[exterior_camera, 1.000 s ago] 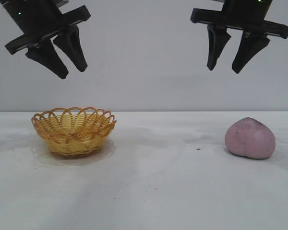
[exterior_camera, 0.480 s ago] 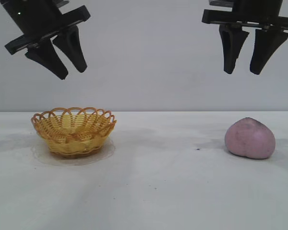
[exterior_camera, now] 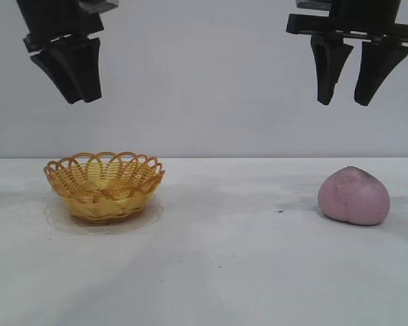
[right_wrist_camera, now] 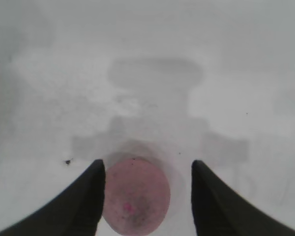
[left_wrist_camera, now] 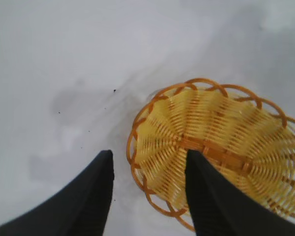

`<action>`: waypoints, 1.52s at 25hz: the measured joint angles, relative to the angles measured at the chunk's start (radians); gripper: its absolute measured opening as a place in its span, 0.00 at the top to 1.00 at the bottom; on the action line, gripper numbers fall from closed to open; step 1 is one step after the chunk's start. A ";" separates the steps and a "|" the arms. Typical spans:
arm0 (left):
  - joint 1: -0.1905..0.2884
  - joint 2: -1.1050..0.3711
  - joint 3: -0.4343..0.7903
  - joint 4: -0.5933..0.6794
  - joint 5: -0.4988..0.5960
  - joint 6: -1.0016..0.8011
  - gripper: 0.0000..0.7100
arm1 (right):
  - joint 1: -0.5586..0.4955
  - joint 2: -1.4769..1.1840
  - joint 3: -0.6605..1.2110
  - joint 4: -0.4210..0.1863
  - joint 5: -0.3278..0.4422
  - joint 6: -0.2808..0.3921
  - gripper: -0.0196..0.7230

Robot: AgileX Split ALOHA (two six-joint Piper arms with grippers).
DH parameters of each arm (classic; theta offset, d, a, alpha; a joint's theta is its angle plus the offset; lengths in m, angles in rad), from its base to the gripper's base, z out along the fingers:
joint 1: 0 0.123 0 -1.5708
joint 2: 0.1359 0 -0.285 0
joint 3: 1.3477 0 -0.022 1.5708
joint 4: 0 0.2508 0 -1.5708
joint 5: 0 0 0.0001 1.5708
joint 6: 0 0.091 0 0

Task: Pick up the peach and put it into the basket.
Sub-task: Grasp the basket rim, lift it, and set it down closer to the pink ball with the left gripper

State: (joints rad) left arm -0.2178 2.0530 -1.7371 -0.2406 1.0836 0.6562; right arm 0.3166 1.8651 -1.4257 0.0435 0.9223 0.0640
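Note:
The basket is far from the peach; my left gripper should first pinch the basket's looped rim (left_wrist_camera: 134, 132) and bring it closer.
The pinkish-purple peach (exterior_camera: 353, 196) rests on the white table at the right. High above it hangs my right gripper (exterior_camera: 349, 102), open and empty; in the right wrist view the peach (right_wrist_camera: 135, 195) shows far below between the black fingers, nearer to one of them. The yellow wicker basket (exterior_camera: 104, 185) with its orange looped rim stands on the table at the left. My left gripper (exterior_camera: 77, 100) hangs open and empty high above it. In the left wrist view the basket (left_wrist_camera: 221, 147) lies below, partly behind one finger (left_wrist_camera: 214, 196).
The white table (exterior_camera: 217, 258) stretches bare between basket and peach and toward the front. A small dark speck (exterior_camera: 280, 211) lies left of the peach. A plain grey wall stands behind.
The right gripper shifted to the right, over the peach, and then held still. The left gripper turned at the wrist, so its fingers now point nearly straight down.

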 joint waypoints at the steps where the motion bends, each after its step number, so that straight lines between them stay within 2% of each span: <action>1: 0.000 0.024 -0.038 0.000 0.043 0.005 0.53 | 0.000 0.000 0.000 0.000 0.000 0.000 0.52; 4: 0.000 0.086 -0.128 0.002 0.122 0.018 0.53 | 0.000 0.000 0.000 0.000 0.000 0.000 0.52; 8: -0.003 0.142 -0.200 0.008 0.138 0.036 0.53 | 0.000 0.000 0.000 0.000 0.000 0.000 0.52; 18: -0.073 0.229 -0.222 0.096 0.140 0.087 0.53 | 0.000 0.000 0.000 0.000 -0.006 0.000 0.52; 26: -0.086 0.295 -0.242 0.155 0.136 0.089 0.53 | 0.000 0.000 0.000 0.000 -0.011 0.000 0.52; 30: -0.090 0.306 -0.247 0.155 0.133 0.089 0.86 | 0.000 0.000 0.000 0.000 -0.016 0.000 0.52; 31: -0.091 0.306 -0.251 0.155 0.135 0.089 0.91 | 0.000 0.000 0.000 0.000 -0.016 0.000 0.52; 33: -0.096 0.306 -0.273 0.155 0.138 0.089 0.90 | 0.000 0.000 0.000 0.000 -0.018 0.000 0.52; 36: -0.100 0.306 -0.325 0.155 0.140 0.076 0.69 | 0.000 0.000 0.000 0.000 -0.018 0.000 0.52; 38: -0.101 0.306 -0.364 0.160 0.140 0.049 0.59 | 0.000 0.000 0.000 0.000 -0.018 0.000 0.52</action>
State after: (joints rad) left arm -0.3192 2.3592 -2.1010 -0.0806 1.2234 0.7054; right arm 0.3166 1.8651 -1.4257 0.0435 0.9045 0.0640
